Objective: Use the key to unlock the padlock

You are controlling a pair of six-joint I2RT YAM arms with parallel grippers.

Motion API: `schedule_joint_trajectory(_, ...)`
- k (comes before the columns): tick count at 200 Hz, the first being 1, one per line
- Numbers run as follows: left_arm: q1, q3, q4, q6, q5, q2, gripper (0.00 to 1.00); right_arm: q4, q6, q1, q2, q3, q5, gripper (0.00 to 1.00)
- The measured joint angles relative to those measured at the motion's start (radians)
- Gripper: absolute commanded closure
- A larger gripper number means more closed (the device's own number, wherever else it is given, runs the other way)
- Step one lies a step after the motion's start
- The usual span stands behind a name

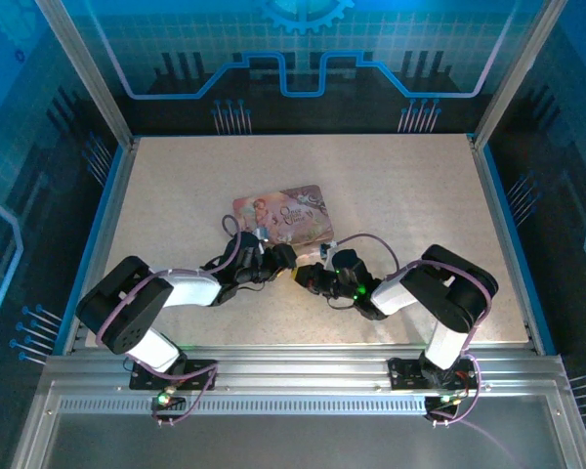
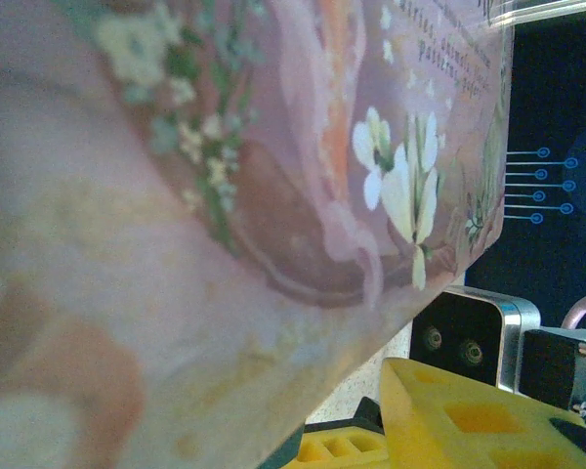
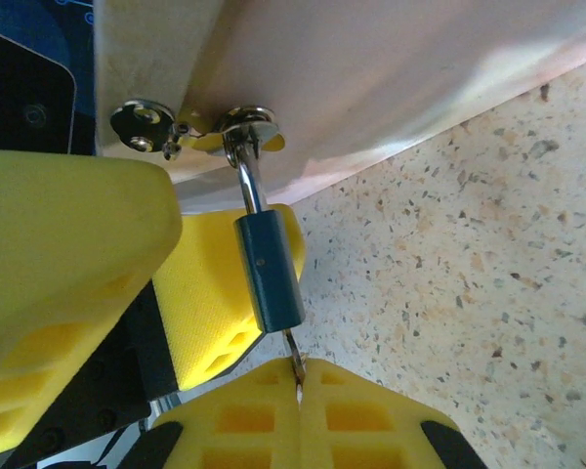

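My left gripper needs to clamp the blue padlock, which is loose beside its open fingers, before my right gripper takes the key (image 3: 294,352) at another angle.
The blue padlock (image 3: 269,274) hangs by its metal shackle (image 3: 247,181) from the clasp of the pink tin (image 3: 391,59), whose near edge is lifted off the table. The thin grey key (image 3: 295,362) sticks up into the padlock's bottom, and my right gripper (image 3: 299,393) is shut on it. My left gripper (image 2: 396,435) has its yellow fingers (image 3: 210,293) apart beside and behind the padlock, in front of the tin's front side. From above, both grippers meet at the tin's front edge: left gripper (image 1: 276,257), right gripper (image 1: 302,277). The padlock itself is too small to make out there.
The pink illustrated tin (image 1: 284,215) lies mid-table, just beyond both grippers. The speckled beige tabletop (image 1: 400,195) stretches around it, bounded by blue enclosure walls and an aluminium rail (image 1: 293,366) at the near edge.
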Motion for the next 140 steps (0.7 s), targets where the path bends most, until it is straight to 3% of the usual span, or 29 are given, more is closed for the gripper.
schedule_joint_trajectory(74, 0.001, 0.003, 0.003, 0.020, -0.019, 0.008, 0.92, 0.002, 0.000, -0.016, -0.014, 0.000, -0.003, 0.84)
schedule_joint_trajectory(140, -0.003, 0.003, 0.003, -0.009, -0.015, -0.001, 0.94, -0.060, -0.061, -0.018, -0.105, -0.021, -0.005, 0.62)
